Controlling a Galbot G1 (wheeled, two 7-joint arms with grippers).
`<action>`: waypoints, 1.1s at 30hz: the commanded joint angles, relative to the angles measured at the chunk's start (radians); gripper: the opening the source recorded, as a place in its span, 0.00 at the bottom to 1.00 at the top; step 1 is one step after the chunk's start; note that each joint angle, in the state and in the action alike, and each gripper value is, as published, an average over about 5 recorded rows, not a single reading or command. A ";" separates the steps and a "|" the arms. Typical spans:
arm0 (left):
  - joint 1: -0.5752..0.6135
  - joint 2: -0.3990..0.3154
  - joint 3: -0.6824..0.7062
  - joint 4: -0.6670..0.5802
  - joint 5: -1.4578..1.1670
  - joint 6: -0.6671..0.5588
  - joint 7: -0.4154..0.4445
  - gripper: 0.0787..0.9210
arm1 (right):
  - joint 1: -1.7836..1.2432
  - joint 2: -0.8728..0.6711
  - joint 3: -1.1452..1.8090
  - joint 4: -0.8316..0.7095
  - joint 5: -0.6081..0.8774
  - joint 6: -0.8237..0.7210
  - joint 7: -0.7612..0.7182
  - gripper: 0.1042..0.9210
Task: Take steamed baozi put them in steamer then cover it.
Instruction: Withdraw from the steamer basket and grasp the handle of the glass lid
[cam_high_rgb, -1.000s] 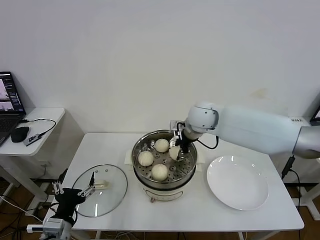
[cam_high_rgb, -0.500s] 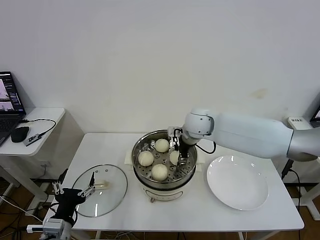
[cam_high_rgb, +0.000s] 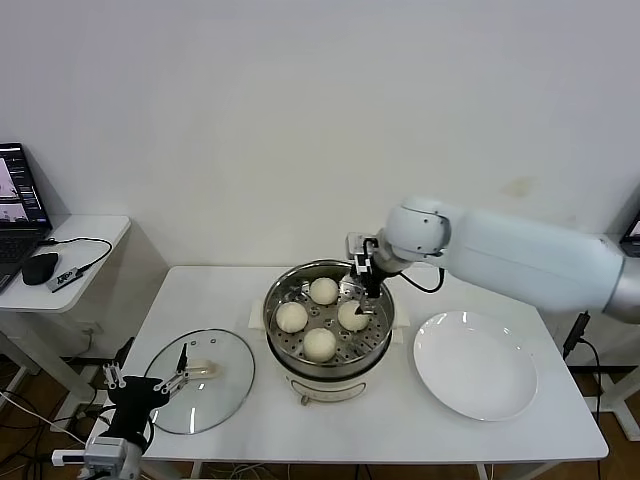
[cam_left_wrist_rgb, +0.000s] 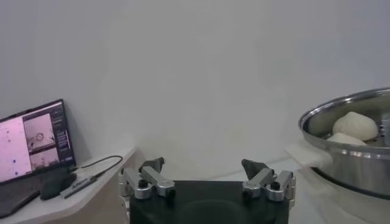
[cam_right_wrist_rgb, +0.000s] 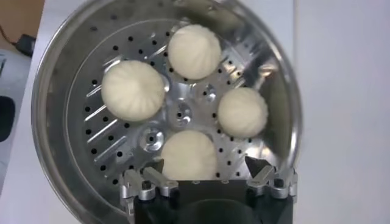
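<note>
The robot's left gripper should close on the beige handle (cam_high_rgb: 202, 369) of the glass cover, since the steamer full of baozi should be covered next.
The steamer (cam_high_rgb: 300, 376) stands mid-table with several cream-white baozi on its perforated tray: far (cam_high_rgb: 323, 290), left (cam_high_rgb: 291, 316), right (cam_high_rgb: 352, 315) and near (cam_high_rgb: 319, 344). My right gripper (cam_high_rgb: 366, 289) hovers open and empty just above the right baozi, over the steamer's far-right rim. In the right wrist view the open gripper (cam_right_wrist_rgb: 205, 163) is above the tray (cam_right_wrist_rgb: 183, 112), with one baozi (cam_right_wrist_rgb: 189, 155) on the tray just beyond its fingers. The glass cover (cam_high_rgb: 205, 400) lies flat on the table to the left. My left gripper (cam_high_rgb: 148, 384) waits open beside the cover, and its wrist view (cam_left_wrist_rgb: 203, 164) shows it empty too.
An empty white plate (cam_high_rgb: 475, 363) lies right of the steamer. A side table at far left holds a laptop (cam_high_rgb: 20, 200) and a mouse (cam_high_rgb: 40, 267). The steamer (cam_left_wrist_rgb: 350, 161) also shows in the left wrist view.
My right gripper let go of the baozi on the right side of the tray and rose a little toward the steamer's far rim. The left arm has not moved.
</note>
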 joint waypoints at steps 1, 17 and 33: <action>-0.004 -0.005 0.004 0.007 0.002 -0.007 -0.002 0.88 | -0.171 -0.212 0.197 0.207 0.144 0.064 0.469 0.88; -0.005 -0.032 0.029 0.037 0.030 -0.043 -0.017 0.88 | -1.386 -0.259 1.324 0.324 -0.069 0.625 0.902 0.88; -0.034 -0.015 0.015 0.220 0.664 -0.204 -0.082 0.88 | -1.989 0.365 1.998 0.327 -0.318 0.771 0.587 0.88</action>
